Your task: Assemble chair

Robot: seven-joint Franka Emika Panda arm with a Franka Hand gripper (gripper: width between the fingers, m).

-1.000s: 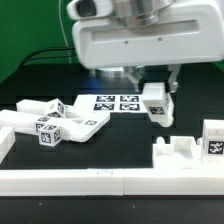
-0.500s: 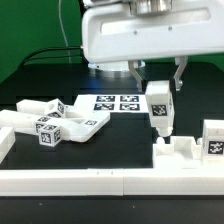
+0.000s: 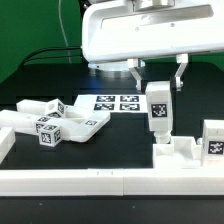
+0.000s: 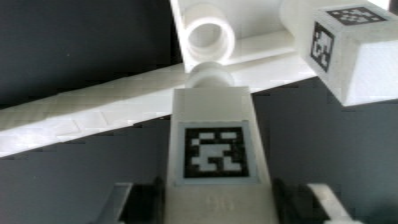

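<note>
The white chair leg will be upright in the seat piece's round hole (image 3: 167, 159) (image 4: 210, 42), beside the tagged white block, when my gripper lets go of it.
My gripper (image 3: 158, 78) is shut on a white chair leg (image 3: 157, 108) that carries a square tag. It holds the leg upright, with the lower end at the white boxy seat piece (image 3: 178, 150) on the exterior view's right. In the wrist view the leg (image 4: 217, 120) runs out from between my fingers (image 4: 320, 200) towards a round hole in the seat piece (image 4: 210, 40). My gripper (image 4: 217, 205) has a finger on each side of the leg. Whether the leg's end touches the seat piece I cannot tell.
A tagged white block (image 3: 212, 138) stands at the far right and also shows in the wrist view (image 4: 347, 45). Several loose tagged chair parts (image 3: 60, 122) lie at the left. The marker board (image 3: 117, 102) lies behind. A long white border rail (image 3: 100, 180) runs along the front.
The leg was tilted in my gripper one second ago. It now stands upright and its lower end has come down to the seat piece. The other parts have not moved.
</note>
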